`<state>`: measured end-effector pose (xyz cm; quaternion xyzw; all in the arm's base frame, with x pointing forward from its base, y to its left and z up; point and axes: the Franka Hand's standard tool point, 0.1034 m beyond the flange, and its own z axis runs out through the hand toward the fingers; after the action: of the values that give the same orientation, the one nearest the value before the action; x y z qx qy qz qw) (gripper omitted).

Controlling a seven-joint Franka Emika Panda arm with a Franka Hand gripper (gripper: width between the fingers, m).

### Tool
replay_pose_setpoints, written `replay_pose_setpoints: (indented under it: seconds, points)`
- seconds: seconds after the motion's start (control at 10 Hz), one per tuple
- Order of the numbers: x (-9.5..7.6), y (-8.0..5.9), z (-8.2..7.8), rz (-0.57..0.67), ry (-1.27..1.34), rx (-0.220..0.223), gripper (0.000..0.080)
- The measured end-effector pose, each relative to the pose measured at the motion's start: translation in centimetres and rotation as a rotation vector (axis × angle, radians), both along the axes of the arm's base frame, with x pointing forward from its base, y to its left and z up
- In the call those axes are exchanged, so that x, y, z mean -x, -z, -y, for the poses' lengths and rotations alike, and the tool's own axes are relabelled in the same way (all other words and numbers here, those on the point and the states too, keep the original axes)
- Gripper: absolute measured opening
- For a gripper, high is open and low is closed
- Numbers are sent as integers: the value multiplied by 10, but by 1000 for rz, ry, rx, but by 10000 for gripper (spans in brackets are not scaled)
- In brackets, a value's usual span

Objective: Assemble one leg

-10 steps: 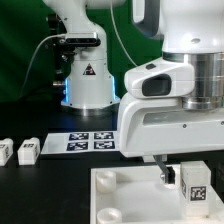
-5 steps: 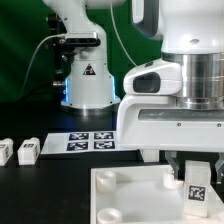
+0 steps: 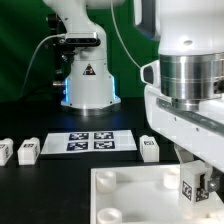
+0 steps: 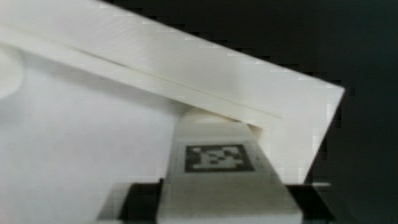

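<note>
The tray-like piece's corner is crooked to my turned gripper, so next I open, turn the wrist back and grip the leg (image 3: 194, 185) again before screwing it in.
My gripper (image 3: 194, 183) is shut on a leg (image 3: 193, 186), a small white block with a black-and-white tag facing the camera. It holds the leg upright at the right rear corner of the large white tray-like piece (image 3: 125, 196). In the wrist view the leg (image 4: 217, 160) sits between my dark fingers (image 4: 141, 203), its far end at the corner of the tray-like piece (image 4: 107, 120). Whether the leg sits in a socket is hidden. Two more legs (image 3: 28, 150) (image 3: 5, 152) lie at the exterior view's left, and another (image 3: 148, 148) lies behind the tray-like piece.
The marker board (image 3: 92, 141) lies flat behind the tray-like piece. My arm's white base (image 3: 88, 85) stands at the back with cables beside it. The table is black.
The wrist has turned about its axis in place, still holding the leg at the tray's corner. The leg behind the tray has come into view.
</note>
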<state>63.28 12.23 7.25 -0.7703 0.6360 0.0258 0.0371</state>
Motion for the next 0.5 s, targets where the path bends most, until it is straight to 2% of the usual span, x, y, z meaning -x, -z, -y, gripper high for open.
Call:
replay_pose_setpoints:
  seconds: [0.2,0.4,0.5]
  points:
    - [0,1,0,-19,272,-20,293]
    - [0,1,-1,-24,325,-15,293]
    - [0,1,-1,-24,323,-15,408]
